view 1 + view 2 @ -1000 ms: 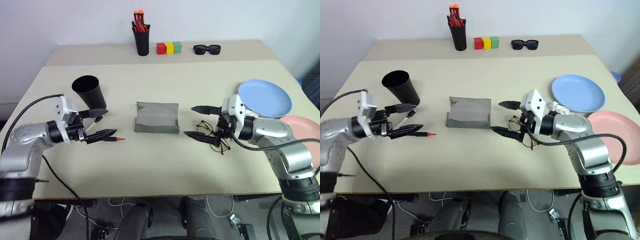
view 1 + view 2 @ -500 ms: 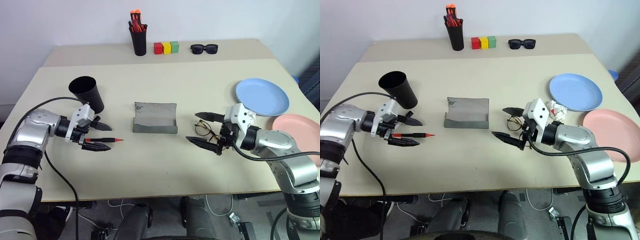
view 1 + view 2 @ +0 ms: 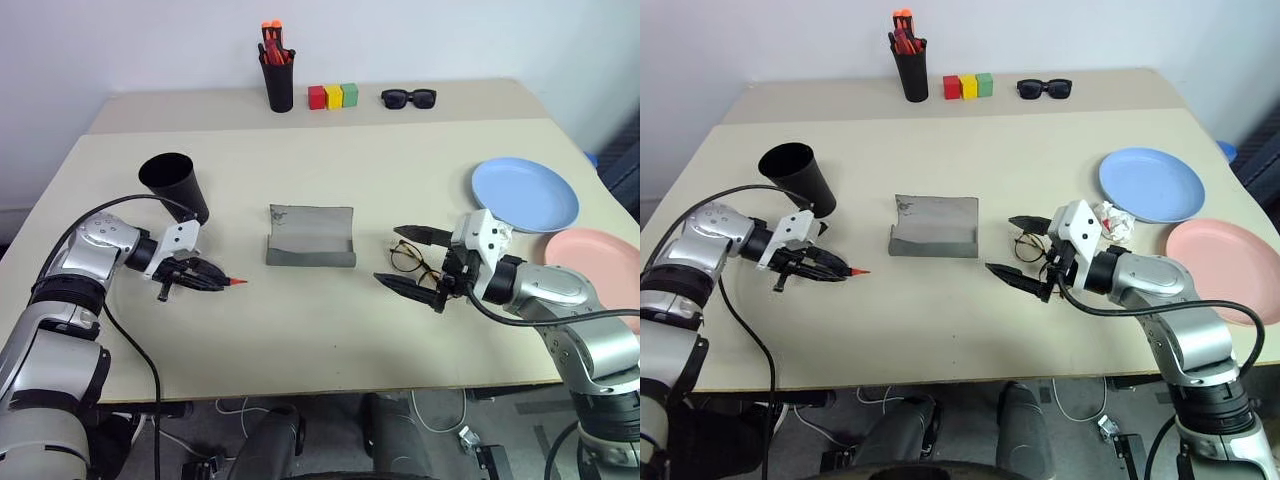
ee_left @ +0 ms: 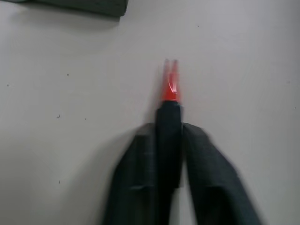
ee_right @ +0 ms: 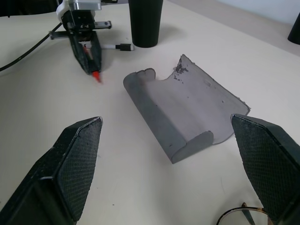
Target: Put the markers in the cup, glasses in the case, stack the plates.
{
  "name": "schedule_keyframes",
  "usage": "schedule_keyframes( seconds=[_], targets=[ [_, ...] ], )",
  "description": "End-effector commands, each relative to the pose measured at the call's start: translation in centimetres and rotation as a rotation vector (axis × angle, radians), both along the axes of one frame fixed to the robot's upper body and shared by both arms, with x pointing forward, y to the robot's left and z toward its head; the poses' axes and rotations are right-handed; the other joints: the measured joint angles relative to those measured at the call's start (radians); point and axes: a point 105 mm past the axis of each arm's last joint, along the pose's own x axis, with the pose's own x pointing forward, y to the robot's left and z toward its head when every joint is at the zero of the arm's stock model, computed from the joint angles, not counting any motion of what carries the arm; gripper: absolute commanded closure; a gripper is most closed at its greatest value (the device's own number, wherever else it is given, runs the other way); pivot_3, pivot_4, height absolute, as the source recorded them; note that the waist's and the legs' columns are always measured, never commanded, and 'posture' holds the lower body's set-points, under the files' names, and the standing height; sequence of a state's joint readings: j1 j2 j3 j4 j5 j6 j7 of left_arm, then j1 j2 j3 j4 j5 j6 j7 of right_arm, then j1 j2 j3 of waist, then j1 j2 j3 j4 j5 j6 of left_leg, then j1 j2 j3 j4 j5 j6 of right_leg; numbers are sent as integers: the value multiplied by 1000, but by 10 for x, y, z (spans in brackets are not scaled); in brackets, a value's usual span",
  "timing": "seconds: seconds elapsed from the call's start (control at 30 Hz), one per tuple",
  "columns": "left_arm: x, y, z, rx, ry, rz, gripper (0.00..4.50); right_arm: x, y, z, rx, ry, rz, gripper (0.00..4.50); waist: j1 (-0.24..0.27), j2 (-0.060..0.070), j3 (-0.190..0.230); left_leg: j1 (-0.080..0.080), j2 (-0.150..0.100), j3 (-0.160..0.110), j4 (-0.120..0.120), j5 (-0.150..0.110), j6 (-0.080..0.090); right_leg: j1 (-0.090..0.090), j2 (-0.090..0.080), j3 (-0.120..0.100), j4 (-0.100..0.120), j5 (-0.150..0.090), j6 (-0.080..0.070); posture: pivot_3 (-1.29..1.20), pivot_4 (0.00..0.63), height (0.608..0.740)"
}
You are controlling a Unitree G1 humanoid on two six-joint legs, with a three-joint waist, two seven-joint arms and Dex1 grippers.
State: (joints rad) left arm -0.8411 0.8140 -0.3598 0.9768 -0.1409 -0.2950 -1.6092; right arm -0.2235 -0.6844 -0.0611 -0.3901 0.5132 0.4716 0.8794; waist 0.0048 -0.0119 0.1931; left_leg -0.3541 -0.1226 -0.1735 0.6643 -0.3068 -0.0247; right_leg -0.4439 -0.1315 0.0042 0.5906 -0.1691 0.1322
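I should let go of the red-tipped marker with my left gripper inside the black cup (image 3: 183,172), against the cup's rim nearest the grey case.
My left gripper (image 3: 207,277) is shut on the dark red-tipped marker (image 4: 168,117), low over the table in front of the black cup (image 3: 176,184). The marker's red tip (image 3: 238,282) sticks out past the fingers. A white marker with a black cap (image 5: 114,46) lies by the cup's base. The grey case (image 3: 311,238) lies open at mid-table. Just right of it the wire-frame glasses (image 3: 411,262) rest on the table, with my right gripper (image 3: 389,256) open over them. The blue plate (image 3: 526,194) and the pink plate (image 3: 598,251) sit apart at the right.
At the back stand a narrow black holder (image 3: 278,84) with orange-red pens, three coloured blocks (image 3: 333,96) and black sunglasses (image 3: 412,97). A crumpled white scrap (image 3: 1116,221) lies beside the blue plate. My left arm's cable trails along the table's left side.
My left gripper has sunk toward the table and closed on the red-tipped marker. The right gripper has stayed open over the glasses.
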Motion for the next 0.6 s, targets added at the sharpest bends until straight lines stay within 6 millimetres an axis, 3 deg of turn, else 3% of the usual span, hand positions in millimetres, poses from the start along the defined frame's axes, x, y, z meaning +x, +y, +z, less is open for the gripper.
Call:
schedule_keyframes(
  seconds=[0.03, 0.17, 0.3, 0.47, 0.6],
  targets=[
    [-4, 2, -2, -40, 4, 17, 4489, 1, 1, 10, -7, -58, 11, 0, -2, 0, 0, 0, 0, 0, 0, 0, 0, 0, 0, 0, 0, 0, 0, 0, 150, 740],
    [14, -17, 46, -379, -103, 85, 4489, 4, 5, 9, -6, -54, 25, 0, 3, -1, 1, -1, 0, 0, 1, 0, 0, -1, 0, 0, 1, 0, 0, 0, 150, 740],
    [33, -24, 123, -807, -283, 178, 4489, 8, 8, 10, -2, -60, 35, 0, 6, -2, 1, -2, 0, -1, 2, 0, 0, -1, 0, 0, 1, 0, 1, 0, 150, 740],
    [46, -9, 187, -1082, -554, 349, 4489, 11, 10, 12, 3, -63, 47, 0, -1, -2, 1, -1, 0, -1, 2, 0, 0, -1, 0, 0, 1, 1, 1, 0, 150, 740],
    [52, 10, 217, -1145, -808, 509, 4489, 15, 12, 14, 8, -65, 58, 0, -3, -2, 1, 0, 1, 0, 2, 0, -1, -1, 0, 1, 1, 1, 1, 0, 150, 740]
  ],
)
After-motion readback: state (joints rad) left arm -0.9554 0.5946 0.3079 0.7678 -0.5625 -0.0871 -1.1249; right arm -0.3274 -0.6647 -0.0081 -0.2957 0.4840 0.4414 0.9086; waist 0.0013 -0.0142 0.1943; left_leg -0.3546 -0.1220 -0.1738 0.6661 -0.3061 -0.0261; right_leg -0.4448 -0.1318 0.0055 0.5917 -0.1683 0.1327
